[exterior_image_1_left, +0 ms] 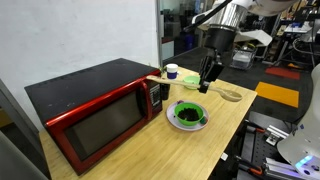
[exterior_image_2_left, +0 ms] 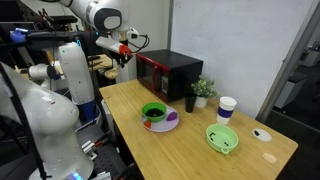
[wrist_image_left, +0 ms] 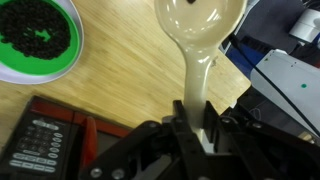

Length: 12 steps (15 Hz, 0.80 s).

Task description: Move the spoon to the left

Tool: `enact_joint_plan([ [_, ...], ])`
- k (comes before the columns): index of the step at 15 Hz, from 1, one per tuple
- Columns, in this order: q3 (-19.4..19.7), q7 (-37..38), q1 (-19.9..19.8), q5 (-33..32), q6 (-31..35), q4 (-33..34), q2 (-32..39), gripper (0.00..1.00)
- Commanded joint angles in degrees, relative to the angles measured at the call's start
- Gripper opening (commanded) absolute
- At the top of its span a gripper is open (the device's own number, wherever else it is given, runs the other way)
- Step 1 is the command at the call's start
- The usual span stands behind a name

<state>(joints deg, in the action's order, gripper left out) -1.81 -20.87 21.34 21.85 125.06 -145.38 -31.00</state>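
Observation:
Next, I release the wooden spoon on the bare wood point(exterior_image_1_left: 168, 152) before the red microwave, clear of the white plate.
The pale wooden spoon point(wrist_image_left: 200, 30) fills the wrist view, round bowl at the top and handle running down into my gripper point(wrist_image_left: 194, 110). The jaws are shut on the handle. In an exterior view my gripper point(exterior_image_1_left: 207, 84) hangs nearer the camera than the green bowl, and the spoon point(exterior_image_1_left: 231, 95) is held roughly level in the air with its bowl out to the right. In the other exterior view the gripper point(exterior_image_2_left: 124, 47) is over the table's far left end, and the spoon's round bowl shows below it.
A green bowl point(exterior_image_1_left: 187, 115) of dark contents sits on a white plate next to the red microwave point(exterior_image_1_left: 95, 115). A small white cup point(exterior_image_1_left: 171, 71) stands behind them. Another green bowl point(exterior_image_2_left: 222, 138), a paper cup point(exterior_image_2_left: 227, 108) and a small plant point(exterior_image_2_left: 203, 90) stand on the other half of the table.

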Motion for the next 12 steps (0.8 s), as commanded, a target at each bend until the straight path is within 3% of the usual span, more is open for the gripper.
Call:
enact_joint_plan([
  [1, -0.5, -5.8, 2.9, 5.5, 6.4, 1.5, 8.5, 0.06],
  [8, -3.5, -14.2, 3.5, 12.9, 13.2, 4.8, 24.5, 0.06],
  [12, -8.1, -12.1, 1.9, 9.8, 18.9, 6.1, 30.1, 0.06],
])
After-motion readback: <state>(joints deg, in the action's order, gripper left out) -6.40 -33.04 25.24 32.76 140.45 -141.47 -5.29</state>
